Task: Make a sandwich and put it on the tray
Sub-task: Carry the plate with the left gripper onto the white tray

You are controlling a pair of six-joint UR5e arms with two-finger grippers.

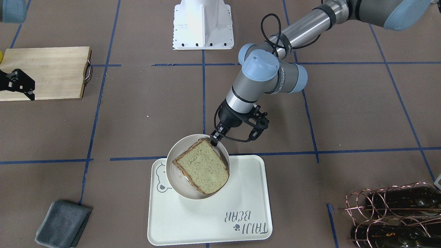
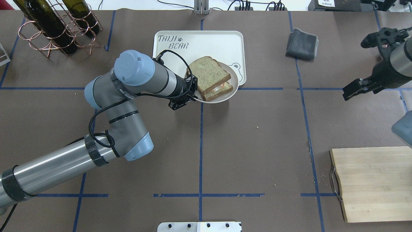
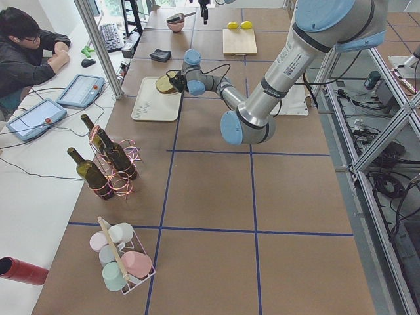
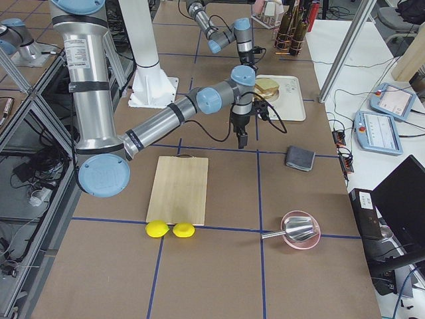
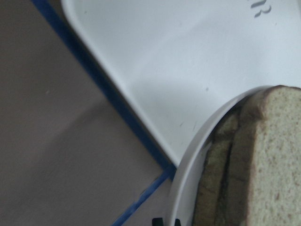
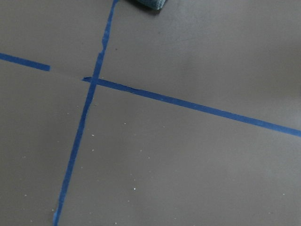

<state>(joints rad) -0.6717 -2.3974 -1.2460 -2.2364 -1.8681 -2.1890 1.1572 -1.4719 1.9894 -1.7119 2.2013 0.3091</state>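
I should have my left gripper release the white dish with the sandwich on it onto the middle of the cream tray [image 1: 211,195]. The dish is now held tilted over the tray's corner.
The sandwich [image 1: 203,168], two tan bread slices with a bit of egg [image 2: 220,86] between them, lies in a small round white dish [image 1: 171,179]. My left gripper [image 1: 215,140] is shut on the dish's rim and holds it tilted over the bear-face corner of the cream tray [image 1: 213,213]. In the left wrist view the sandwich [image 5: 263,160] leans against the dish rim [image 5: 188,174] above the tray [image 5: 164,70]. My right gripper [image 2: 351,90] hangs empty and apart at the table's right side, and looks open.
A wooden cutting board [image 2: 376,183] lies at the near right. A folded grey cloth [image 2: 302,44] is right of the tray [image 2: 209,42]. A copper rack with wine bottles [image 2: 54,29] stands far left. Two lemons [image 4: 169,229] and a pink bowl [image 4: 300,230] sit farther right.
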